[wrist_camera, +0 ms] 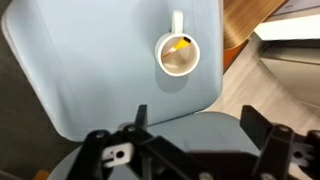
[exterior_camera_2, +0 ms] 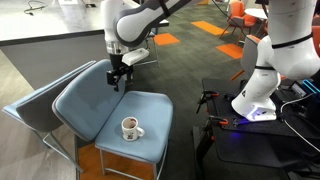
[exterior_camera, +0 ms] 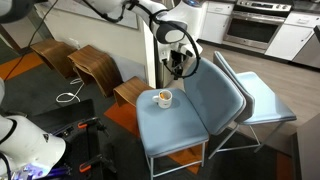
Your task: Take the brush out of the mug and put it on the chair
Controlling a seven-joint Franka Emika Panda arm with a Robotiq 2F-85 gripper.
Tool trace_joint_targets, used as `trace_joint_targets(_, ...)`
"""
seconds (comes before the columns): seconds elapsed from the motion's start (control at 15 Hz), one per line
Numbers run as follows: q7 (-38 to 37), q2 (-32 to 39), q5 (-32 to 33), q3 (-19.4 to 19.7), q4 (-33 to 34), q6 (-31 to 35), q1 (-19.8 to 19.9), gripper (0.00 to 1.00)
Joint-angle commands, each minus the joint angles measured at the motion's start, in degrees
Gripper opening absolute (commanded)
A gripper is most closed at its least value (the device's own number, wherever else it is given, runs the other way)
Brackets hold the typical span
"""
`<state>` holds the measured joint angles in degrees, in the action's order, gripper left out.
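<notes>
The white mug's opening is the next place for my gripper to go down to. There it should close on the tan-orange tip of the brush (exterior_camera: pixel 164 95) (wrist_camera: pixel 181 44).
A small white mug (exterior_camera: pixel 163 97) stands on the seat of the blue-grey padded chair (exterior_camera: pixel 190 125); it shows in both exterior views (exterior_camera_2: pixel 130 127). In the wrist view the mug (wrist_camera: pixel 177 52) shows from above, with the tan-orange tip of the brush (wrist_camera: pixel 184 45) inside it. The chair seat fills that view (wrist_camera: pixel 90 70). My gripper (exterior_camera: pixel 177 70) hangs above the chair near the backrest, well above the mug and apart from it (exterior_camera_2: pixel 118 80). Its fingers (wrist_camera: pixel 196 128) are spread wide and hold nothing.
A paler light-blue chair (exterior_camera: pixel 262 100) stands right behind the blue-grey one. Brown wooden stools (exterior_camera: pixel 92 68) sit beside it on the floor. A white robot base with cables (exterior_camera_2: pixel 262 95) stands close to the chair's side.
</notes>
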<state>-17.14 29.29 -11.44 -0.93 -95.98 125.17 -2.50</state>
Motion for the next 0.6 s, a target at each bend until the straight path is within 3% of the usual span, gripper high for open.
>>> trace_joint_targets(0.0, -3.59, 6.97, -2.67, -0.78, 9.54, -5.09, -0.74, 1.0)
trace_joint_targets(0.53, -5.35, 17.7, -5.14, -1.64, 20.07, -9.65, -1.36, 1.0)
